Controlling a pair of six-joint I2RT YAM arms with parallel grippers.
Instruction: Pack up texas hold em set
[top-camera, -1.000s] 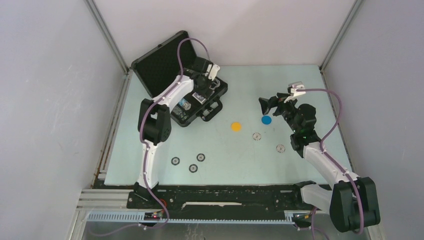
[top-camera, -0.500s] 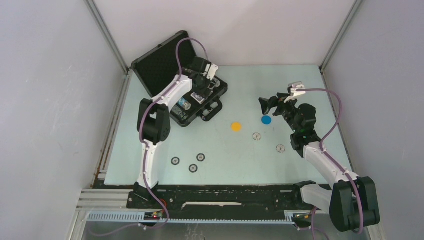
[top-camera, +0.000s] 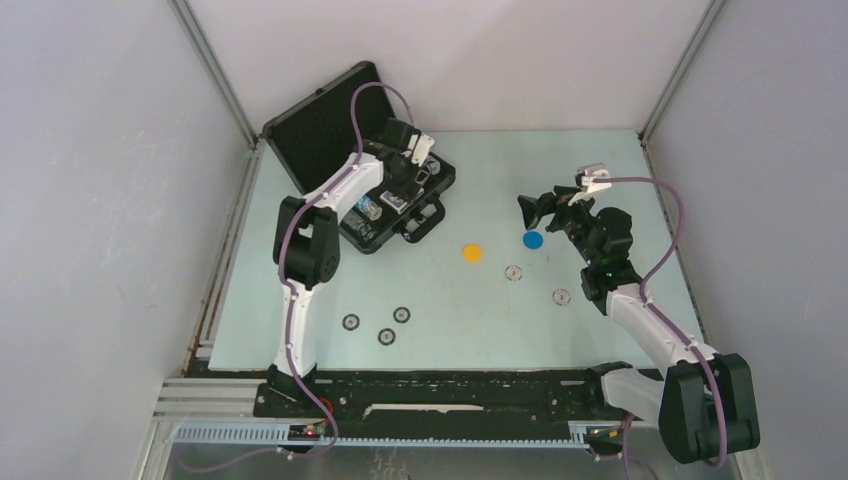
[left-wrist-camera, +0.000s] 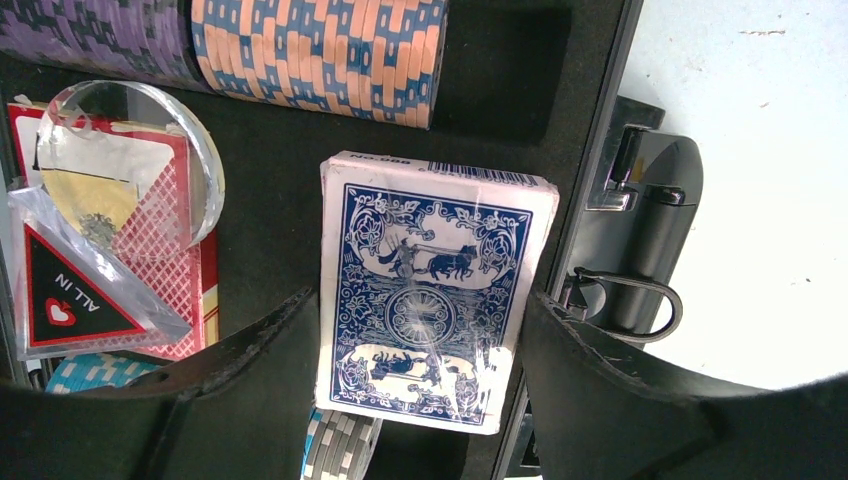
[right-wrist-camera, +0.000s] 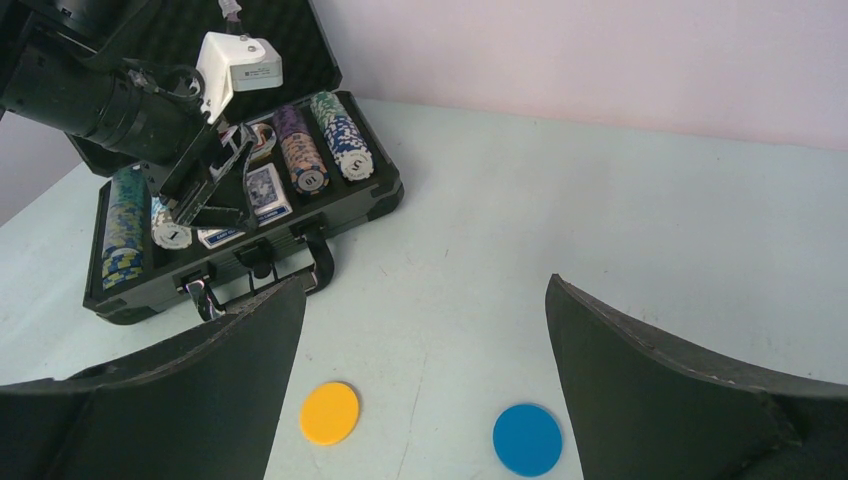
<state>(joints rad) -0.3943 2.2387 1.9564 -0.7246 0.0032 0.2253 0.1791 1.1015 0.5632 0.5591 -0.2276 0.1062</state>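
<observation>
Next, my left gripper releases the blue deck in the case (top-camera: 399, 195) (left-wrist-camera: 422, 278), between the orange chips and the grey chips.
The black poker case (top-camera: 432, 187) lies open at the back left, its lid (top-camera: 320, 130) raised. It holds rows of chips (left-wrist-camera: 320, 50) and a red deck with an "ALL IN" tag (left-wrist-camera: 90, 290). My left gripper (top-camera: 408, 172) hovers over the case. Its jaws (left-wrist-camera: 420, 330) are closed on the blue deck, holding it above the case (left-wrist-camera: 340, 445). My right gripper (top-camera: 535, 214) is open and empty (right-wrist-camera: 425, 285) above the table. A blue disc (right-wrist-camera: 527, 440) and a yellow disc (right-wrist-camera: 330, 412) lie under it.
Loose grey chips lie on the table: two near the right arm (top-camera: 514, 272) (top-camera: 561, 296) and three at the front left (top-camera: 351, 322) (top-camera: 386, 336) (top-camera: 402, 314). The case handle (right-wrist-camera: 320, 262) and latch (left-wrist-camera: 635, 290) face the table's middle. Grey walls close in the left, right and back sides.
My left gripper has moved slightly left and down over the case. The right arm, discs and chips have not moved.
</observation>
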